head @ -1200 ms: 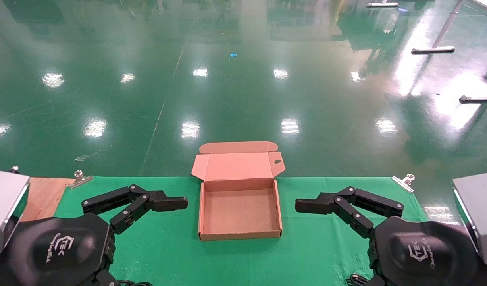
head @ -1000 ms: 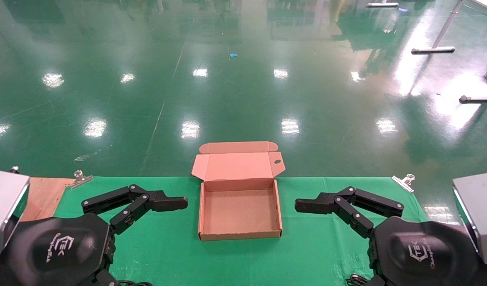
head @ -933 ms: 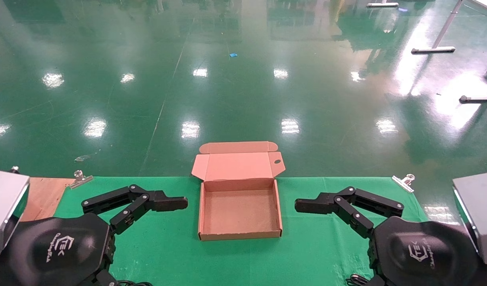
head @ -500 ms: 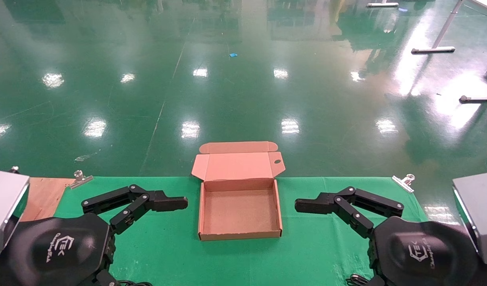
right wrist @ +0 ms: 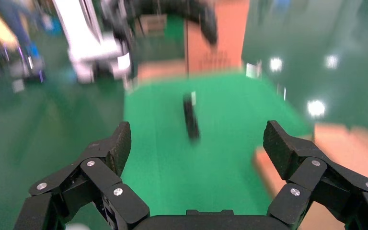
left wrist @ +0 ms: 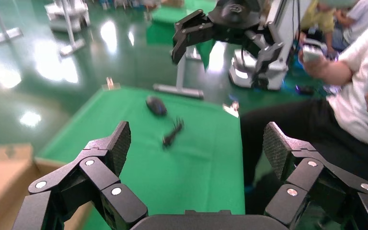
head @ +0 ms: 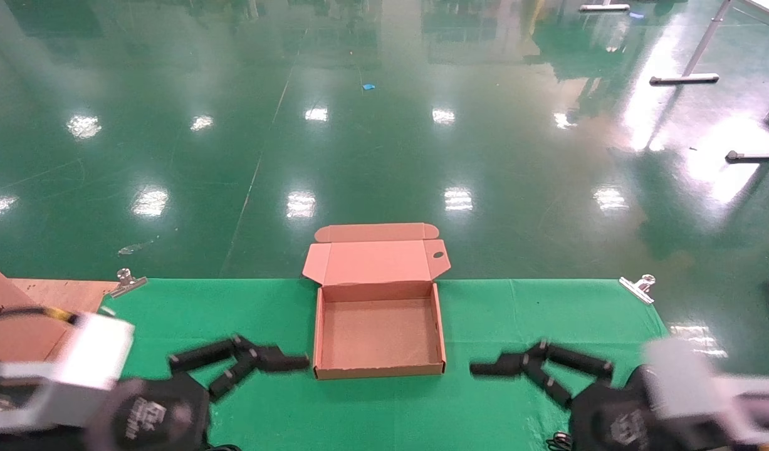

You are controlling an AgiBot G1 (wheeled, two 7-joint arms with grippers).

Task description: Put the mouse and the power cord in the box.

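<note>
Next, the left gripper moves to the power cord's knotted bundle (head: 224,448) near the front edge of the cloth and closes there.
The brown cardboard box (head: 324,326) lies with its lid folded back at the middle of the green cloth, nothing inside. My left gripper (head: 284,369) is just left of its front corner and my right gripper (head: 492,373) just right of it; both are open and hold nothing. The left wrist view shows the black mouse (left wrist: 156,105) on the cloth beyond my left gripper (left wrist: 196,143), its thin cable (left wrist: 172,134) trailing beside it. In the right wrist view the bundled black power cord (right wrist: 190,118) lies ahead of my right gripper (right wrist: 196,143). Neither shows clearly in the head view.
Metal clips (head: 637,286) pin the cloth at the table's far corners. A wooden board (head: 52,294) sits at the far left. A seated person (left wrist: 345,96) is at the table's near edge, toward its right end. Black cable ends (head: 563,441) show at the front edge.
Both arms have swung down and toward the table's near edge, turning at the wrist, and are blurred with motion. The fingers stay apart. The box has not moved.
</note>
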